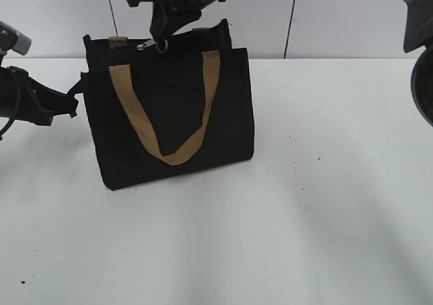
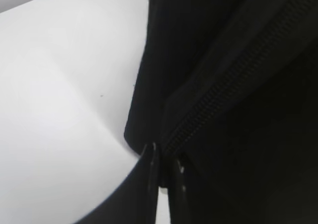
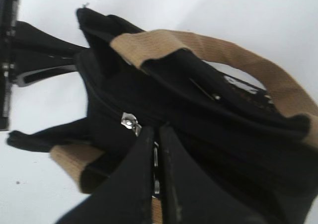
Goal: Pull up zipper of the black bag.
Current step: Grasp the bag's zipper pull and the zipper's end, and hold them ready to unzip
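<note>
The right gripper needs to release the zipper's pull tab just above the tan handle's end farthest from my left gripper (image 1: 209, 44).
The black bag (image 1: 176, 109) stands upright on the white table, a tan handle (image 1: 169, 153) hanging down its front. The silver zipper (image 1: 146, 44) sits on the top edge near the bag's middle. My right gripper (image 1: 162, 41) reaches down from above and is shut on the zipper's pull tab. In the right wrist view the jaws (image 3: 155, 134) pinch the tab just behind the silver slider (image 3: 130, 122). My left gripper (image 1: 73, 102) is shut on the bag's left side. In the left wrist view its jaws (image 2: 164, 157) clamp black fabric beside the zip line (image 2: 213, 100).
The white table (image 1: 325, 203) stretches to the front and right of the bag. A white panelled wall (image 1: 325, 14) stands behind it. Part of a dark arm (image 1: 419, 48) hangs at the upper right edge.
</note>
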You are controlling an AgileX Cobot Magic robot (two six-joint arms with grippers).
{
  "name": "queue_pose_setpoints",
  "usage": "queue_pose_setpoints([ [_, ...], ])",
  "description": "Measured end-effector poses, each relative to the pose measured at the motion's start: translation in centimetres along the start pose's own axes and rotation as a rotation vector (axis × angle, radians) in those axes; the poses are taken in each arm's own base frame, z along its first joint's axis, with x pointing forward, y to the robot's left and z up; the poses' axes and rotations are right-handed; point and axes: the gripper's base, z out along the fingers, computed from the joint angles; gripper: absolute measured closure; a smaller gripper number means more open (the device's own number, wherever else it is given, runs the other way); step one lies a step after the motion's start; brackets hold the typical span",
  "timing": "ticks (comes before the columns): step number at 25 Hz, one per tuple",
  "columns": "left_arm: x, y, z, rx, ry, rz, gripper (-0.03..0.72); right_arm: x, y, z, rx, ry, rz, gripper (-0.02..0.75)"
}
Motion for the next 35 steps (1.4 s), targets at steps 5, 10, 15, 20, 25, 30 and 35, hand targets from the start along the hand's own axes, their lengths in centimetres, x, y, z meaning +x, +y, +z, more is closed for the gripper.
queue_pose_setpoints([
  [5,0.1,0.2,0.0,-0.017,0.011,0.001,0.665,-0.1,-1.0,-0.9,0.143,0.004,-0.055,0.749],
  [10,0.0,0.1,-0.1,-0.017,0.008,0.003,0.665,-0.3,-2.2,-3.1,0.199,-0.016,-0.044,0.751],
  [15,0.0,0.1,-0.1,-0.02,0.007,0.003,0.665,-0.2,-5.1,-4.6,0.241,-0.027,0.012,0.751],
  [20,0.0,0.2,-0.2,-0.022,0.008,0.003,0.665,-0.2,-5.9,-5.1,0.263,-0.032,0.021,0.751],
  [25,-0.1,0.0,-0.2,-0.003,-0.002,0.005,0.665,-0.3,-5.6,-5.4,0.233,-0.045,0.029,0.74],
  [30,-0.6,-0.1,-0.6,0.003,-0.02,0.004,0.465,-0.7,-4.7,-8.0,0.228,-0.098,0.007,0.482],
  [35,-2.1,0.1,-2.1,-0.071,-0.052,-0.083,0.08,-1.0,-4.2,-9.6,0.237,-0.129,-0.003,0.288],
])
